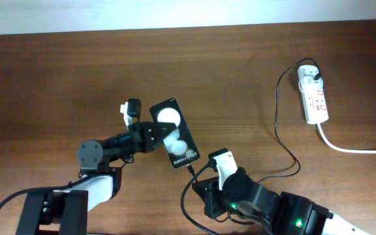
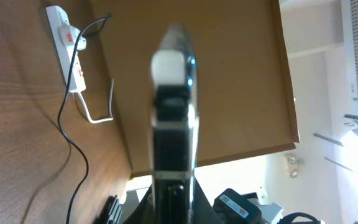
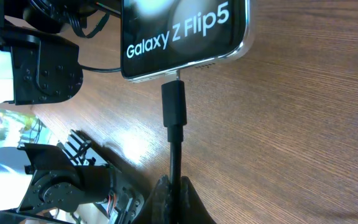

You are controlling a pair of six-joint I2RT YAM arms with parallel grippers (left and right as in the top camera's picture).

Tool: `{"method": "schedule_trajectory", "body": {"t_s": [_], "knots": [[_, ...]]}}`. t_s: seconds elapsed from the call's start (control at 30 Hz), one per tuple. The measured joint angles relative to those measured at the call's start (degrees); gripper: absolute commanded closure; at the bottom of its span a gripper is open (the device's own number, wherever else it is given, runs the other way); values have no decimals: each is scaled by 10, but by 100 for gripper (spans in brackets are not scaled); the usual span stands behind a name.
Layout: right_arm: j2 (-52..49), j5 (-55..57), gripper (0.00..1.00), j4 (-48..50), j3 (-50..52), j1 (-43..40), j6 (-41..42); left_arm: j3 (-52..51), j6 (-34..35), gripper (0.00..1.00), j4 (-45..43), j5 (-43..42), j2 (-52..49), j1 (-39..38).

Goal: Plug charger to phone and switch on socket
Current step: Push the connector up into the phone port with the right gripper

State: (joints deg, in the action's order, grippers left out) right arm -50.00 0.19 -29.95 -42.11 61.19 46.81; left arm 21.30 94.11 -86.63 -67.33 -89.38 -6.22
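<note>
The black phone will go down on the bare table [image 1: 190, 113] from my left gripper, well to the left of the socket strip.
The black phone [image 1: 175, 132] is held up tilted above the table's middle, lettered "Galaxy Z Flip5" in the right wrist view [image 3: 179, 31]. My left gripper [image 1: 154, 134] is shut on the phone's side; the left wrist view shows the phone edge-on [image 2: 174, 118]. My right gripper [image 3: 174, 193] is shut on the black charger cable just behind its connector [image 3: 173, 102], whose tip is at the phone's bottom port. The cable [image 1: 278, 117] runs to the white adapter [image 1: 309, 73] in the white socket strip [image 1: 314, 98], which also shows in the left wrist view [image 2: 67, 50].
The strip's thick white cord [image 1: 351, 149] runs off the right edge. The table's far edge is along the top of the overhead view. Both arm bases sit at the front edge.
</note>
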Motion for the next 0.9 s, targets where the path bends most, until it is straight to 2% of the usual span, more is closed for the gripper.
{"method": "schedule_trajectory", "body": {"t_s": [0.63, 0.77, 0.83, 0.9], "knots": [[-51, 10, 96, 47, 0, 7, -23, 10, -3, 100, 0, -21, 0, 14], [-51, 8, 90, 49, 0, 10, -32, 12, -7, 100, -4, -32, 0, 15], [-51, 18, 89, 67, -2, 8, -36, 12, -9, 100, -7, -65, 0, 12], [-51, 22, 90, 66, -2, 9, -37, 13, -10, 100, -7, -72, 0, 9]]}}
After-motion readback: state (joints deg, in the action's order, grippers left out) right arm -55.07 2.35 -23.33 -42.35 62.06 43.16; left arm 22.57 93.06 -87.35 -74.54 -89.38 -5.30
